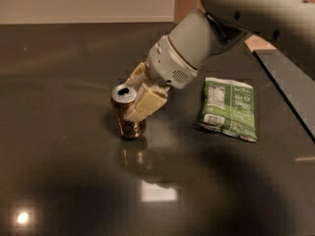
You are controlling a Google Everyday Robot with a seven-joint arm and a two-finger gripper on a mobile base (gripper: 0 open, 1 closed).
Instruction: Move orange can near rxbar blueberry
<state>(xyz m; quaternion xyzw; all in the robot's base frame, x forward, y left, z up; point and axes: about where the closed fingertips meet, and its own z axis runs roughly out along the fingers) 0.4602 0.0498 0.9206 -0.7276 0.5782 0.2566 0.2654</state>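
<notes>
Next, my gripper releases the orange can on the dark table (145,115) across from the green snack bag, just before the rxbar blueberry.
The orange can (122,93) stands upright, slightly tilted, on the dark glossy table (59,146) left of centre, with its silver top and pull tab showing. My gripper (129,101) comes down from the upper right and is shut on the can. One cream finger (143,103) lies across the can's front right side, and the other sits behind it. The can's base touches or hovers just above the table; I cannot tell which. The rxbar blueberry is hidden behind my arm and gripper.
A green snack bag (228,107) lies flat to the right of the can. My large white arm (246,14) fills the upper right. The table's right edge (283,82) runs diagonally beside a lighter floor. A pale wall stands at the back.
</notes>
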